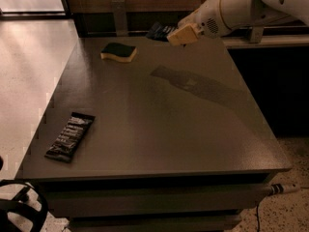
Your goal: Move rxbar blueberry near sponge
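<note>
Next, I set the rxbar blueberry down on the grey table (146,44) next to the end of the sponge that is nearest my gripper.
The rxbar blueberry (158,31), a dark navy wrapper, is held in the air above the table's far edge. My gripper (171,35) reaches in from the upper right on a white arm and is shut on the bar's right end; its beige fingers (182,34) show beside the wrapper. The sponge (119,51), yellow with a dark green top, lies on the table at the far left-centre. The bar hangs a short way to the right of the sponge and above table height.
A longer black-brown bar wrapper (70,136) lies near the front left of the grey table (159,124). A dark wall and a ledge (260,40) run behind the table. The floor drops away at left and front.
</note>
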`<action>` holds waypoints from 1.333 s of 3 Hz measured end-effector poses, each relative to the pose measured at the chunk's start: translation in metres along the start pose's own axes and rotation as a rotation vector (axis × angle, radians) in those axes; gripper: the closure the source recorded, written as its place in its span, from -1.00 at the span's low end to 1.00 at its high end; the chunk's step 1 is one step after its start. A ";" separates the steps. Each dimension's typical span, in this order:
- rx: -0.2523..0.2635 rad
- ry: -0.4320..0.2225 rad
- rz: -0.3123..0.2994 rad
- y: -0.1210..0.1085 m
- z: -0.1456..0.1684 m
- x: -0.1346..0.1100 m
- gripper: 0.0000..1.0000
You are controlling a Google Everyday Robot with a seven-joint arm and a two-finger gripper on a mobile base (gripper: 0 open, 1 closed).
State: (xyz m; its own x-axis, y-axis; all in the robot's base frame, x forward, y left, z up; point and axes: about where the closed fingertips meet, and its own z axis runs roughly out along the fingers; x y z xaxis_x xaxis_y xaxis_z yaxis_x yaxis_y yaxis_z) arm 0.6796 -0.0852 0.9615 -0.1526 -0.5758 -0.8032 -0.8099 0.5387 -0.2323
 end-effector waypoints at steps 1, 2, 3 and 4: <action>-0.014 0.032 0.008 -0.018 0.027 0.002 1.00; -0.035 0.037 0.022 -0.040 0.054 0.002 1.00; -0.065 0.019 0.044 -0.054 0.079 0.004 1.00; -0.093 0.006 0.066 -0.054 0.098 0.009 1.00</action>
State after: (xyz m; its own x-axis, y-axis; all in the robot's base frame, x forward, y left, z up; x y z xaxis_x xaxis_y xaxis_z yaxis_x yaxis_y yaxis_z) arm 0.7770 -0.0594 0.9132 -0.2108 -0.5449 -0.8116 -0.8470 0.5163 -0.1266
